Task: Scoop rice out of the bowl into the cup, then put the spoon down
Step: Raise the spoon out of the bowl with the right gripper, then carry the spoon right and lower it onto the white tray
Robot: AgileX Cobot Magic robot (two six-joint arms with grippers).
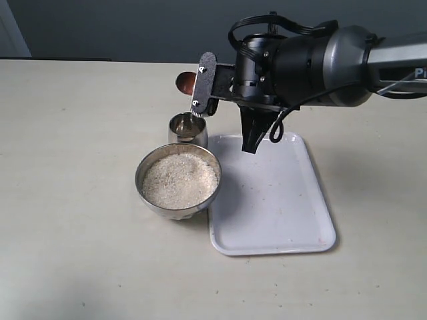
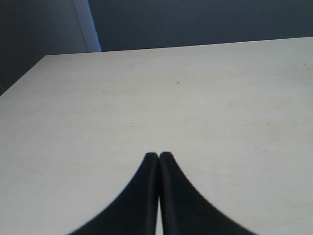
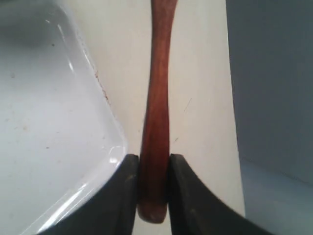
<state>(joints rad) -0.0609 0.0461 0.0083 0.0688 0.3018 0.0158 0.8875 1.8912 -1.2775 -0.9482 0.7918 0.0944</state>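
My right gripper is going to set the wooden spoon down on the middle of the white tray [image 1: 274,183] [image 3: 32,142] beside the steel bowl.
The steel bowl [image 1: 143,190] sits mid-table, filled with white rice [image 1: 179,180]. Just behind it stands the small steel cup [image 1: 187,128]. My right gripper [image 1: 200,85] hovers above the cup, shut on the handle of the reddish-brown wooden spoon [image 1: 185,81], whose round head pokes out past the fingers. In the right wrist view the gripper [image 3: 153,159] clamps the spoon handle [image 3: 156,98] near its end. Whether the spoon head carries rice is hidden. My left gripper [image 2: 158,155] is shut on nothing over bare table and stays outside the exterior view.
A white tray [image 1: 270,193] lies right of the bowl and cup, touching the bowl's side; its rim [image 3: 105,98] shows in the right wrist view. The right arm's dark body [image 1: 313,63] hangs over the tray's far end. Pale tabletop [image 1: 67,167] spreads to the left.
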